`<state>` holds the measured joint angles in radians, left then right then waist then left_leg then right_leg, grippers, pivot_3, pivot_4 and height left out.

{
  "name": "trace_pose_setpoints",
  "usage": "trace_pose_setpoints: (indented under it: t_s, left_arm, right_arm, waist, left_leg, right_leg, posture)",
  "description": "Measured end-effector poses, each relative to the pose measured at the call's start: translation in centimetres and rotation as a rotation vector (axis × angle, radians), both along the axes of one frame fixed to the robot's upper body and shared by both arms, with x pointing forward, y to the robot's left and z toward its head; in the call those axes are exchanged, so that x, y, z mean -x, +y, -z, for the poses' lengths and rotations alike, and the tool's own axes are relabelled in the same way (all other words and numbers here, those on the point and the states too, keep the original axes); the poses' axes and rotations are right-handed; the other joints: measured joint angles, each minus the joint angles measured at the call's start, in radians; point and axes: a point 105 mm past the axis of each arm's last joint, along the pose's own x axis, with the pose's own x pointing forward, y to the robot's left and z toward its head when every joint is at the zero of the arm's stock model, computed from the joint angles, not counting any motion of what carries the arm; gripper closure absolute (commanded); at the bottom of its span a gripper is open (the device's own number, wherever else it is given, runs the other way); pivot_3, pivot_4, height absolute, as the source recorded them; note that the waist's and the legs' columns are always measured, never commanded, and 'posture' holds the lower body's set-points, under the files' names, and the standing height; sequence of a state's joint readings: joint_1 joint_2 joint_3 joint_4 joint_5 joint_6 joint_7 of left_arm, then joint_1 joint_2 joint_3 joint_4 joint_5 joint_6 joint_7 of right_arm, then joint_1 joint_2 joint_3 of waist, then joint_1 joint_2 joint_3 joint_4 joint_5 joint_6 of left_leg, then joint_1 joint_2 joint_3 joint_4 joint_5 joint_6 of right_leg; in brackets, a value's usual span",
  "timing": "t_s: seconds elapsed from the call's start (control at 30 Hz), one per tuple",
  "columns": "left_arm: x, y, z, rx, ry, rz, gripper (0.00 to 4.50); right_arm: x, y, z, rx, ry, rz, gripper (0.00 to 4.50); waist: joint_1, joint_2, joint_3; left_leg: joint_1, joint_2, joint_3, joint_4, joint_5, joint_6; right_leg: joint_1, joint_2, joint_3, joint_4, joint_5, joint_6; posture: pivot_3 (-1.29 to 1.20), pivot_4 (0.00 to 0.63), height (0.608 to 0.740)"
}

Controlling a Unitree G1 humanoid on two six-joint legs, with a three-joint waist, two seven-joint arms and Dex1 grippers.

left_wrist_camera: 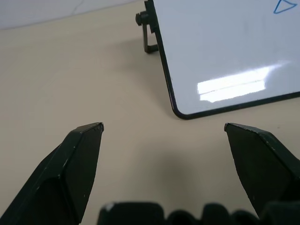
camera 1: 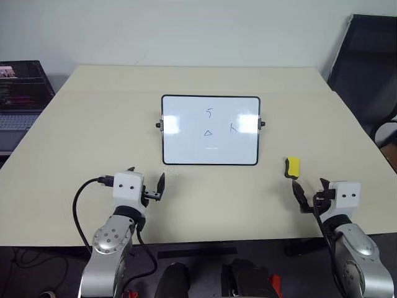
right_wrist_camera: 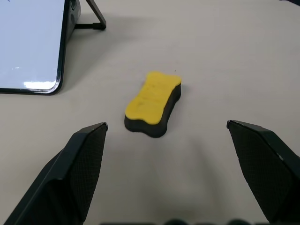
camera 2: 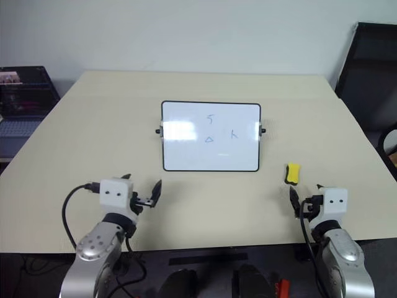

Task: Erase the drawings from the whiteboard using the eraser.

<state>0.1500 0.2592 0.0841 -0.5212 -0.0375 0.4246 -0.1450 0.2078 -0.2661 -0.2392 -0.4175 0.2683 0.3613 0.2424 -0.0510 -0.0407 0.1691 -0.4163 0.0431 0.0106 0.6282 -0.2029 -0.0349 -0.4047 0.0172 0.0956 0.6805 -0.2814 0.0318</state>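
The yellow eraser has a narrow middle (camera 1: 292, 167) (right_wrist_camera: 153, 101), and I will close my right gripper on it, with one finger along each of the eraser's long sides.
The whiteboard (camera 1: 186, 146) lies in the middle of the table, black-framed with small knobs on its short sides. Three small drawings are on it: a "5"-like squiggle (camera 1: 209, 112), a triangle (camera 1: 208, 133) and a "k"-like mark (camera 1: 233, 128). The yellow eraser (camera 1: 292, 166) with its dark underside lies on the table right of the board's near right corner. My right gripper (camera 1: 310, 189) hovers open just short of the eraser (right_wrist_camera: 153, 103), not touching it. My left gripper (camera 1: 147, 180) stands open and empty near the board's near left corner (left_wrist_camera: 180, 115).
The beige table (camera 1: 74, 136) reaches far around the board. A dark laptop stands off its left side, and a black chair (camera 1: 366, 68) off its right. The table's front edge runs just under both grippers.
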Motion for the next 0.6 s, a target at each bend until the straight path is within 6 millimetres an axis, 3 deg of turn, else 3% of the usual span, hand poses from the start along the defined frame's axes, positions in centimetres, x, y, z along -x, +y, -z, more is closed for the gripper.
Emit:
trace_pose_setpoints:
  t_s: [0.23, 0.33, 0.6]
  left_arm:
    - [-0.3, 0.0, -0.2, -0.011, -0.011, 0.026, 0.00]
    - [-0.3, 0.1, -0.4, -0.026, -0.017, 0.059, 0.00]
    - [0.2, 2.1, -0.9, -0.079, -0.016, 0.111, 0.00]
  right_arm:
    - [0.4, 0.3, -0.1, -0.013, 0.012, 0.013, 0.02]
    - [0.9, 0.8, -1.2, -0.019, -0.014, 0.001, 0.02]
    - [1.1, 2.2, -1.8, -0.056, -0.010, -0.023, 0.02]
  waist:
    - [0.001, 0.000, 0.000]
    - [0.000, 0.000, 0.000]
    - [0.000, 0.000, 0.000]
  left_leg:
    - [0.000, 0.000, 0.000, 0.000, 0.000, 0.000]
    - [0.000, 0.000, 0.000, 0.000, 0.000, 0.000]
    - [0.000, 0.000, -0.001, 0.000, 0.000, 0.000]
  right_leg:
    - [0.000, 0.000, 0.000, 0.000, 0.000, 0.000]
    - [0.000, 0.000, 0.000, 0.000, 0.000, 0.000]
    - [0.000, -0.001, 0.000, 0.000, -0.003, -0.006]
  posture:
    - [0.00, 0.150, 0.740]
    - [0.00, 0.150, 0.740]
    - [0.00, 0.150, 0.740]
